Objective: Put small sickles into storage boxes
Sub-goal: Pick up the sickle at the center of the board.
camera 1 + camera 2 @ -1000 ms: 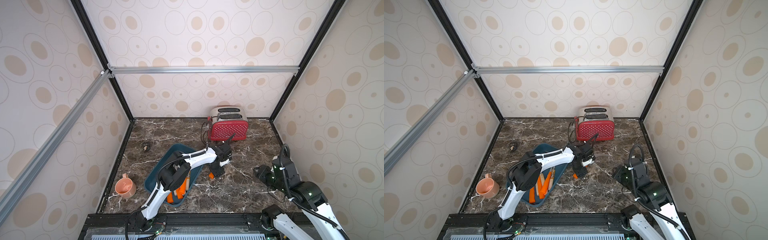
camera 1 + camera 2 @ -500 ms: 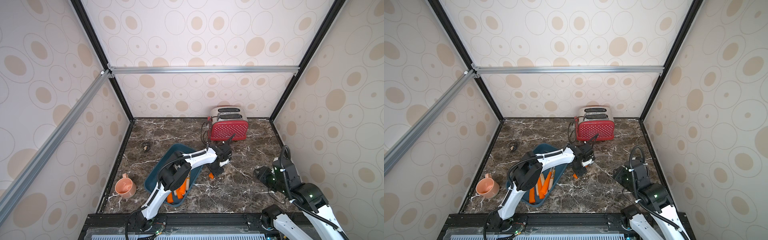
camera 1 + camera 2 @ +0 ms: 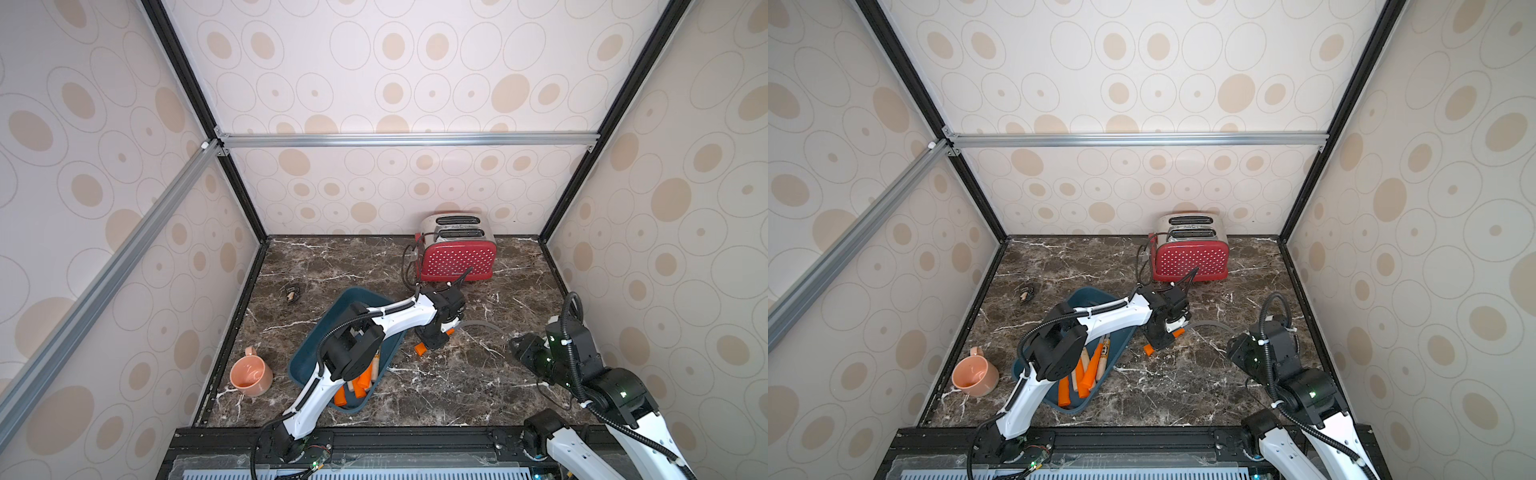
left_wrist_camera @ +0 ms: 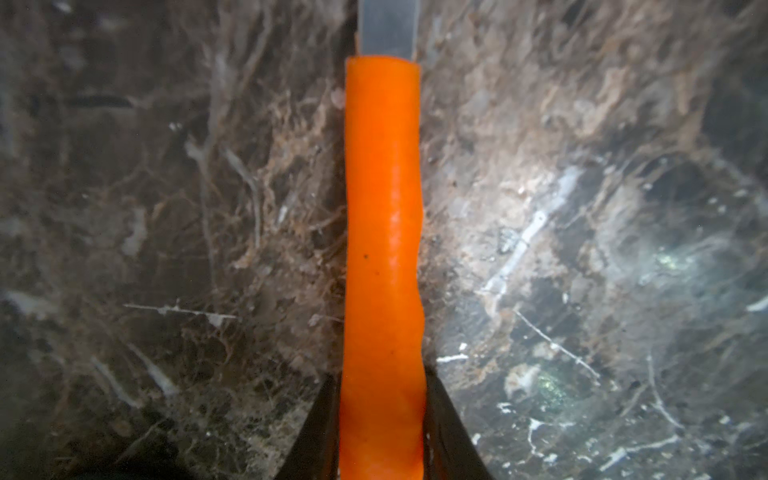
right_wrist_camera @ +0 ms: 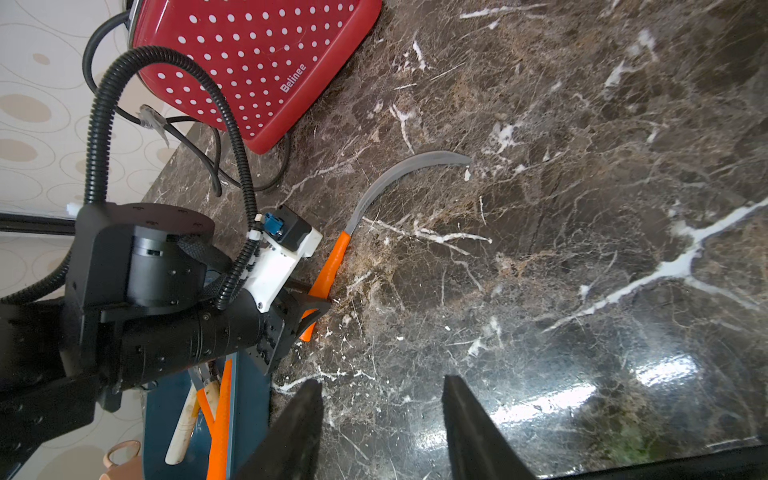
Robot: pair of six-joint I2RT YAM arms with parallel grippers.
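Observation:
Next, my left gripper opens and takes the handle nearer its butt end (image 3: 421, 348) before lifting the sickle, as it is holding the sickle's orange handle around its middle.
A small sickle (image 3: 420, 350) with an orange handle and a curved grey blade (image 3: 1208, 324) lies on the marble just right of the storage box. My left gripper (image 3: 434, 338) points down on it, shut on the handle (image 4: 382, 249), one finger pressed to each side. The right wrist view shows the same sickle (image 5: 332, 266) under the left gripper (image 5: 311, 309). The storage box (image 3: 357, 297) is a dark teal tray holding several sickles (image 3: 1088, 370), partly hidden by my left arm. At the right, my right gripper (image 5: 381, 380) hovers open over bare marble with nothing between its fingers.
A red polka-dot toaster (image 3: 457, 257) stands at the back, its black cord (image 3: 409, 266) trailing left. A peach cup (image 3: 251, 376) sits front left near the wall. A small dark object (image 3: 293, 292) lies behind the tray.
My left gripper's jaws have closed onto the orange handle where it lies. The sickle has turned, and the right arm has hardly moved.

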